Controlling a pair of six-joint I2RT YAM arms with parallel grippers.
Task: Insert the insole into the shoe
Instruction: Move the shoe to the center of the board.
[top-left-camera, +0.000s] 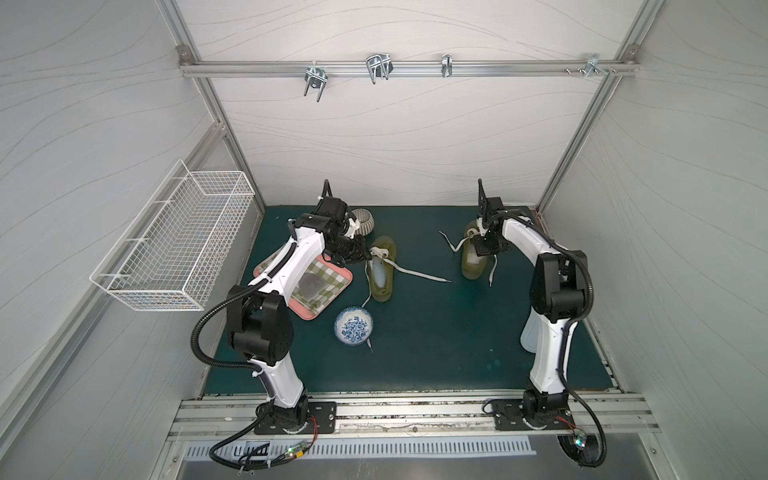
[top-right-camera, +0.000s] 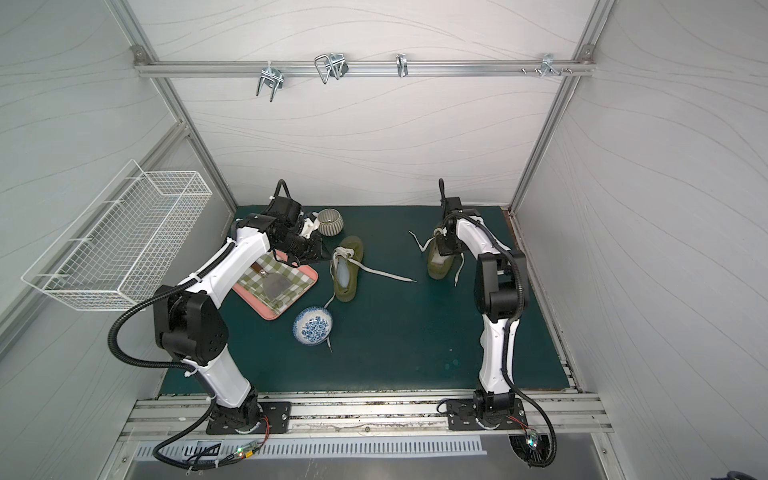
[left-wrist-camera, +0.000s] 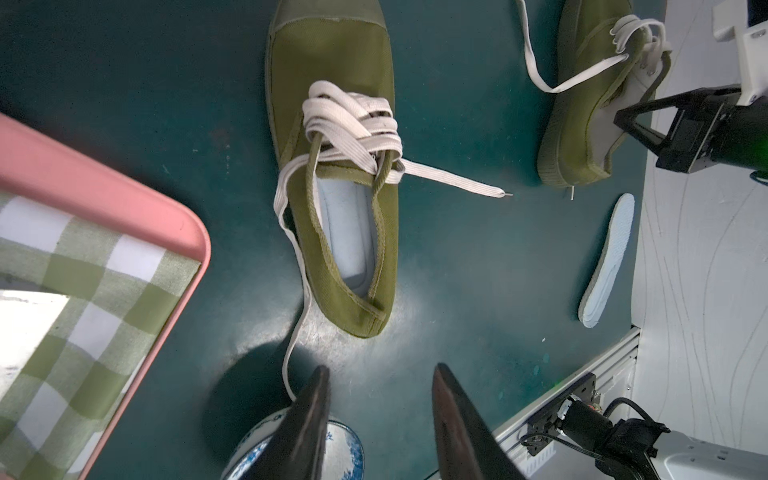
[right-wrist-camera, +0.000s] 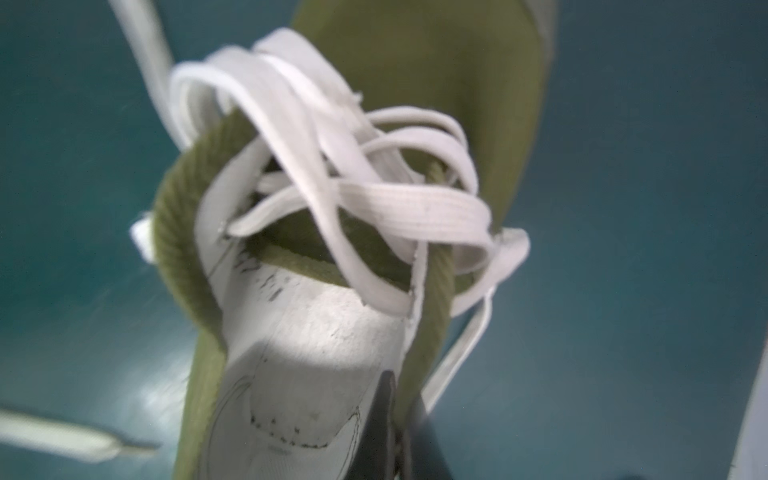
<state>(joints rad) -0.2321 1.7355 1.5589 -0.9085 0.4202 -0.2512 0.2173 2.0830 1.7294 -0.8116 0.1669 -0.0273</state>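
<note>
The robot's right gripper should release the empty shoe on the mat (top-left-camera: 437, 293) by the tip of the other shoe's long lace.
Two olive-green canvas shoes with white laces stand on the dark green mat. The left shoe (top-left-camera: 382, 272) (left-wrist-camera: 332, 83) has a pale blue insole (left-wrist-camera: 347, 224) lying inside it. My right gripper (right-wrist-camera: 405, 390) (top-left-camera: 484, 249) is shut on the side rim of the right shoe (top-left-camera: 471, 272) (right-wrist-camera: 415, 54), one finger inside on its white lining. A loose pale insole (left-wrist-camera: 609, 262) lies on the mat by the right wall, mostly hidden behind the right arm in both top views. My left gripper (left-wrist-camera: 380, 370) (top-left-camera: 357, 257) hangs open and empty over the mat near the left shoe's heel.
A pink tray (top-left-camera: 309, 316) with a green checked cloth sits under the left arm. A blue-and-white bowl (top-left-camera: 354, 325) stands in front of the left shoe, a loose lace (top-left-camera: 419, 275) trailing beside it. A ribbed cup (top-left-camera: 363, 221) is at the back, a wire basket (top-left-camera: 174, 245) on the left wall.
</note>
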